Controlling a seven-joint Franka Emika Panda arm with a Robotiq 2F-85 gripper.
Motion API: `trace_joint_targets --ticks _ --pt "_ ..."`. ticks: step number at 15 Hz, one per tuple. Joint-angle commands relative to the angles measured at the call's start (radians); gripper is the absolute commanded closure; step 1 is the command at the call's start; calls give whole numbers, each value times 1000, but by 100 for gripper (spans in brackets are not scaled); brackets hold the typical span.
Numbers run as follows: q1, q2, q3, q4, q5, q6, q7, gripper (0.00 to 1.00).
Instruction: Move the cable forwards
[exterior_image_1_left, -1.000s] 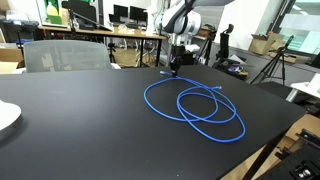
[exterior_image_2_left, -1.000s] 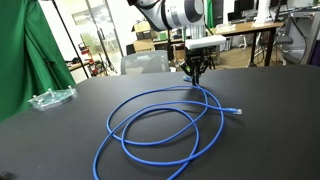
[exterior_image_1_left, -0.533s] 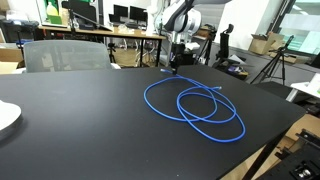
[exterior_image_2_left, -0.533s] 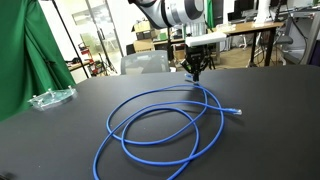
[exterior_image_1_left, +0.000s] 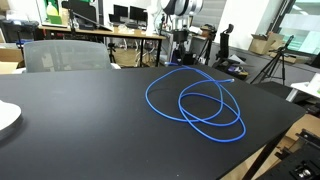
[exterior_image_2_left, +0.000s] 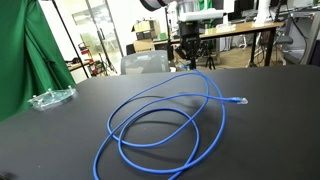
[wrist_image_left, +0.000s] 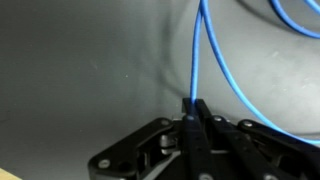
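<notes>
My gripper is going to release the far end of the cable, now lifting at the table's far edge, onto the black table, on the far side of the cable's loops (exterior_image_1_left: 207, 91).
The bright blue cable (exterior_image_1_left: 195, 100) lies in loose overlapping loops on the black table (exterior_image_1_left: 80, 120). It also shows in an exterior view (exterior_image_2_left: 165, 125), with a pale plug end (exterior_image_2_left: 240, 101) at the right. My gripper (exterior_image_1_left: 181, 60) is at the table's far edge, shut on the far end of the cable and lifting it off the table; it also appears in an exterior view (exterior_image_2_left: 191, 62). In the wrist view the fingers (wrist_image_left: 195, 108) pinch the blue cord (wrist_image_left: 190, 50), which runs up and away from them.
A clear plastic object (exterior_image_2_left: 50, 97) lies at the table's left side. A white plate edge (exterior_image_1_left: 6, 117) sits at the left. A grey chair (exterior_image_1_left: 62, 55) and desks with monitors stand behind the table. A green cloth (exterior_image_2_left: 20, 60) hangs at left.
The gripper has risen and lifted the cable's far end off the table. The far loop has been pulled up and stretched toward the gripper.
</notes>
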Motion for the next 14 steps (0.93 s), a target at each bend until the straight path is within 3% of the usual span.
trace_joint_targets --ticks 1,4,8,14 --pt "20 -161 -5 -167 -78 -123 -77 98" --pt "25 -222 9 -246 -129 -201 -197 98" --pt "55 -294 11 -405 -223 -207 -327 98" --pt "114 -257 17 -481 -384 -224 -480 98"
